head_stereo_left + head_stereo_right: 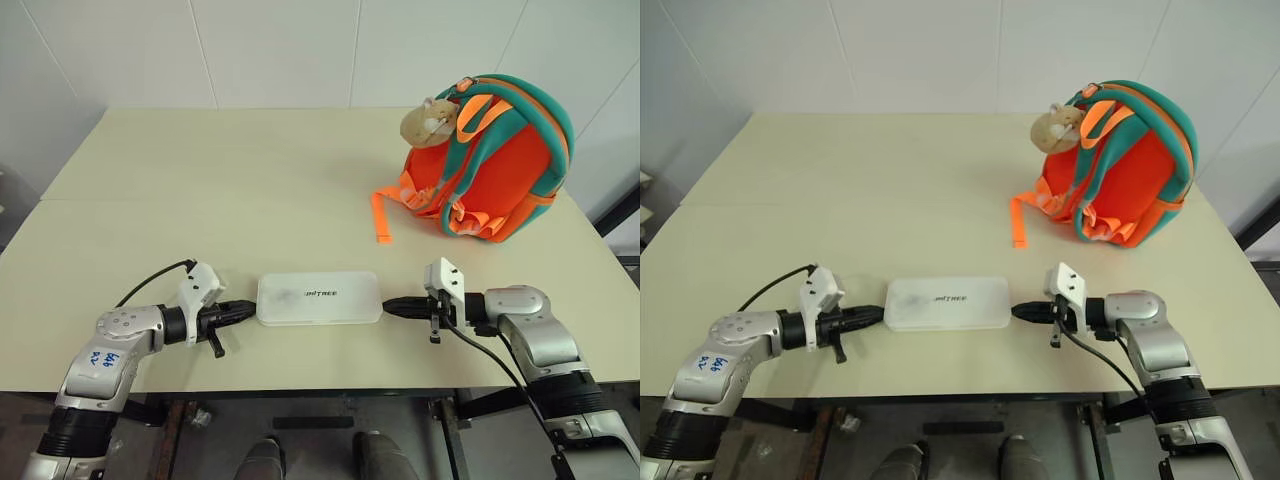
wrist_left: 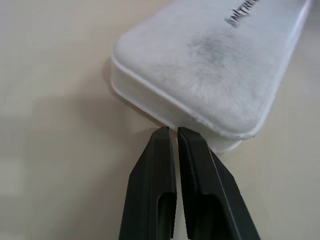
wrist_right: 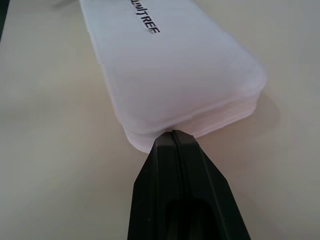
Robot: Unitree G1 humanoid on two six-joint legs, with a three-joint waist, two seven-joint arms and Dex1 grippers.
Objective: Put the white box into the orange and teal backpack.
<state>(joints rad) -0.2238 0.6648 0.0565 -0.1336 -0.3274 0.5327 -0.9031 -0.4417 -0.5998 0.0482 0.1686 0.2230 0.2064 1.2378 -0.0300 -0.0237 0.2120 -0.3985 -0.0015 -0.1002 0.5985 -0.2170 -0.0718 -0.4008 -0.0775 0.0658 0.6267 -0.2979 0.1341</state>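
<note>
Left gripper presses shut on white box's end; it should back off, open, grip that end across the box's lid and bottom side (image 1: 277,298).
The white box (image 1: 319,297) lies flat near the table's front edge, dark lettering on its lid. My left gripper (image 1: 251,307) is shut, its tips pressed against the box's left end (image 2: 172,131). My right gripper (image 1: 386,305) is shut too, with its tips against the box's right end (image 3: 172,134). The box sits squeezed between the two grippers, not inside either one. The orange and teal backpack (image 1: 495,165) stands upright at the table's far right, straps facing me, a tan plush charm (image 1: 428,122) hanging near its top.
An orange webbing strap (image 1: 381,220) trails from the backpack onto the pale table (image 1: 220,200). White wall panels rise behind the table. Black cables run from both wrists near the front edge.
</note>
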